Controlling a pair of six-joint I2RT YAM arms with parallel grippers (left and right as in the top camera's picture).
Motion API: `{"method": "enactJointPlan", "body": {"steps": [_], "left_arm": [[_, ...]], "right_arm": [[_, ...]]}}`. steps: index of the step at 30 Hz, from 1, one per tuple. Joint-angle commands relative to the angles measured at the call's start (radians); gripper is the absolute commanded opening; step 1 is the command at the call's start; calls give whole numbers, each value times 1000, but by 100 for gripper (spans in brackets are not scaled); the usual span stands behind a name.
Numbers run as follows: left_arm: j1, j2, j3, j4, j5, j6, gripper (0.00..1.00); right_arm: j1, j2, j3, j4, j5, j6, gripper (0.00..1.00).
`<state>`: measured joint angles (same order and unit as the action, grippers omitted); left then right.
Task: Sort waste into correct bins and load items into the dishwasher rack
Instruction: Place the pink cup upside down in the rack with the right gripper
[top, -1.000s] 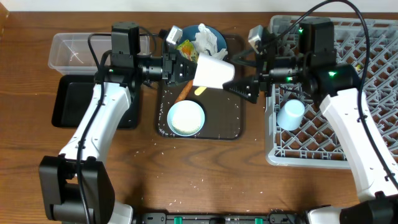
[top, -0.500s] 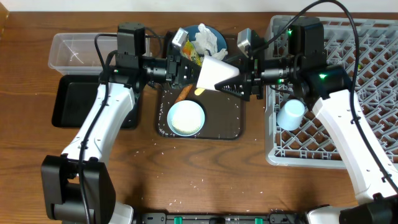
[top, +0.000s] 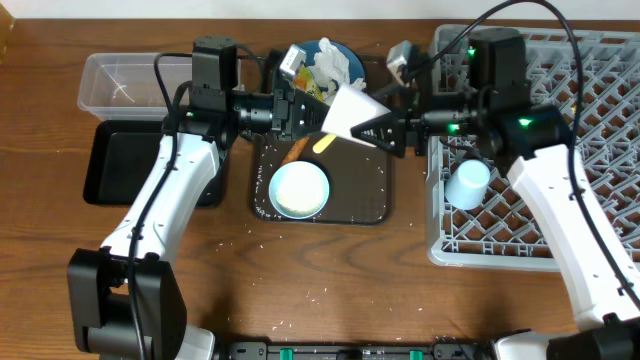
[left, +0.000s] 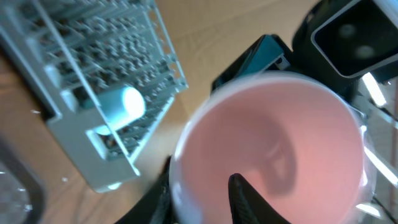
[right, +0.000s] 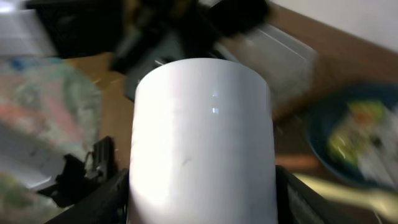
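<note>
My right gripper has the small pink cup, which hangs above the brown serving tray now. I will put it down with that gripper in the grey dishwasher rack (top: 524, 203) next to the light blue cup.
Above the brown serving tray (top: 370, 205) a small pink cup hangs sideways between both arms. My right gripper (top: 372, 128) is shut on its outer wall; in the right wrist view the pink cup (right: 202, 137) fills the space between the fingers of this gripper (right: 202, 205). My left gripper (top: 312, 112) straddles the rim, open. In the left wrist view one finger stands inside the pink cup (left: 280, 143) with a small gap to the wall, and the gripper (left: 202, 180) no longer pinches. The grey dishwasher rack (top: 580, 150) holds a light blue cup (top: 468, 184).
A white bowl (top: 299, 190), a yellow spoon (top: 322, 144) and a carrot piece (top: 297, 150) lie on the serving tray. The blue bowl (top: 345, 55) holds tissue (top: 330, 62) and a wrapper (top: 298, 78). The clear tub (top: 115, 82) and black tray (top: 110, 165) sit left. Rice (top: 320, 293) dots the table.
My right gripper has come in from the right and closed on the cup's base end. The left jaws have loosened on the rim. The cup tipped slightly.
</note>
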<state>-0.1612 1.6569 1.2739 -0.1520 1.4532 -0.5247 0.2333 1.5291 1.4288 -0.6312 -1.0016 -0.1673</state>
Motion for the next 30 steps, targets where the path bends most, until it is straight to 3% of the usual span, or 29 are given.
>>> {"method": "enactJointPlan", "body": {"steps": [1,10,17,30], "left_arm": [[-1,-8,19,5,-79,58,33],[-1,-8,6,-31,-411,106,35],[-21,-8,-7,-191,-750,106,35],[-172,-8,-8,-345,-1181,163,36]], "right_arm": [[-89,-37,16,-53,251,95,42],[-277,-131,18,-261,510,210,41],[-352,-141,44,-438,821,352,43],[-543,-33,144,-781,855,258,42]]}}
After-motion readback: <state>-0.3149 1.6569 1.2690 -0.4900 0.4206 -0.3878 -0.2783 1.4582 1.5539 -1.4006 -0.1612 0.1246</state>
